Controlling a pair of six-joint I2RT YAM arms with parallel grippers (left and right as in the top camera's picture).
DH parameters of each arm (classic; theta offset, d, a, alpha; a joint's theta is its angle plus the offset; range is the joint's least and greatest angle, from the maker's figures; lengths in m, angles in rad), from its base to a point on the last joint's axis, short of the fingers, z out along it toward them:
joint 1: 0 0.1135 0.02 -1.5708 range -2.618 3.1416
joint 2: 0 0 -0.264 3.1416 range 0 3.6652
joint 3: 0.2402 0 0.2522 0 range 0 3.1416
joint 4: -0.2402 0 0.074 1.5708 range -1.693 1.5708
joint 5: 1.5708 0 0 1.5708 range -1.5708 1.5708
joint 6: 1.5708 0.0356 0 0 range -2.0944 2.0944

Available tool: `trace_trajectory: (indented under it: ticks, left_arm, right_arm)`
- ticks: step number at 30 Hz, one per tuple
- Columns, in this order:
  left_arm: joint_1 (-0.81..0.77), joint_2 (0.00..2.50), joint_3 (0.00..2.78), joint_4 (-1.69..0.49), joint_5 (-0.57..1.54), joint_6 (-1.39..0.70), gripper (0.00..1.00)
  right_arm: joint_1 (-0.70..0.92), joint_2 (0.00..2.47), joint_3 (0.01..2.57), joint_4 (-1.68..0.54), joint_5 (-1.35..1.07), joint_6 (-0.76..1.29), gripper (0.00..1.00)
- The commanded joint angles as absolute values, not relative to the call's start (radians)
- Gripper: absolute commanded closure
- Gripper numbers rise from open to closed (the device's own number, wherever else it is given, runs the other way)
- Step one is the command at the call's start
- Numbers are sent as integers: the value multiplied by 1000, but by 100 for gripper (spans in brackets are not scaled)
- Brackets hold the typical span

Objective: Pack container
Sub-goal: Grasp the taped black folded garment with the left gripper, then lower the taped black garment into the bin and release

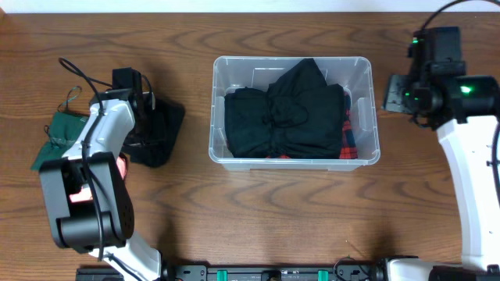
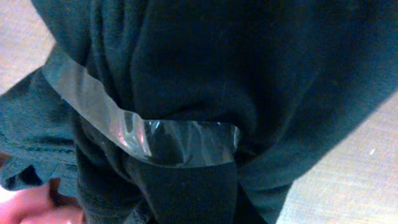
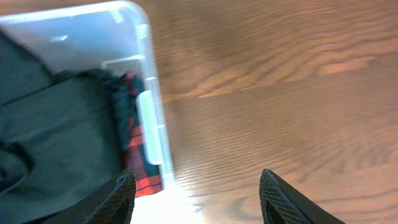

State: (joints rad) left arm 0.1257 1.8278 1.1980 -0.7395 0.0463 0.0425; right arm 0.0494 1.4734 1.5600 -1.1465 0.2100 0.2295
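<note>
Next, my left gripper drops the dark garment, now beside the clear container, over the black clothes at the container's end (image 1: 245,100) nearest the green garment.
The clear plastic container (image 1: 367,86) stands at the table's middle, holding folded black clothes (image 1: 285,113) over a red plaid piece (image 1: 349,140). Its corner and the plaid piece (image 3: 134,165) show in the right wrist view (image 3: 146,74). My left gripper (image 1: 147,109) is down on a dark garment (image 1: 160,133) left of the container. In the left wrist view this garment (image 2: 249,68) fills the frame, a clear tape band (image 2: 155,140) crosses it, and the fingers look closed in its folds. My right gripper (image 3: 193,177) is open and empty just right of the container (image 1: 394,94).
A green garment (image 1: 58,136) lies at the far left beside the left arm. Loose wires (image 1: 74,94) lie above it. The wooden table (image 1: 273,211) runs in front of the container.
</note>
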Motion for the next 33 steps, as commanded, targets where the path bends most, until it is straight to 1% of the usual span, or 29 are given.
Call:
trace_trajectory:
  ticks: [1,6,11,14,17,20,24,29,33]
  left_arm:
    - [114,1695,1288,-794,7,44,94]
    - [30,1490,1406,-871,10,20,94]
    - [-133,1332,1440,-865,10,-170,94]
    - [-264,1308,1439,-844,10,-280,94]
    - [-375,1330,1436,-823,-39,-365,94]
    - [-442,1387,1436,-815,-65,-380,94]
    - [-485,1499,1436,-813,-64,-390,94]
    - [-513,1615,1436,-794,-60,-475,94]
    - [-541,1658,1436,-769,-61,-534,94]
  right_arm:
    - [1,1394,1556,-1145,268,216,37]
    - [-90,1303,1556,-1145,281,211,36]
    - [-144,1247,1556,-1151,281,191,35]
    - [-144,1237,1556,-1157,280,178,34]
    - [-144,1238,1556,-1167,280,178,34]
    - [-144,1238,1556,-1171,274,178,34]
    - [-144,1239,1556,-1170,227,178,34]
    - [-144,1242,1556,-1170,228,178,34]
    - [-144,1242,1555,-1170,228,178,34]
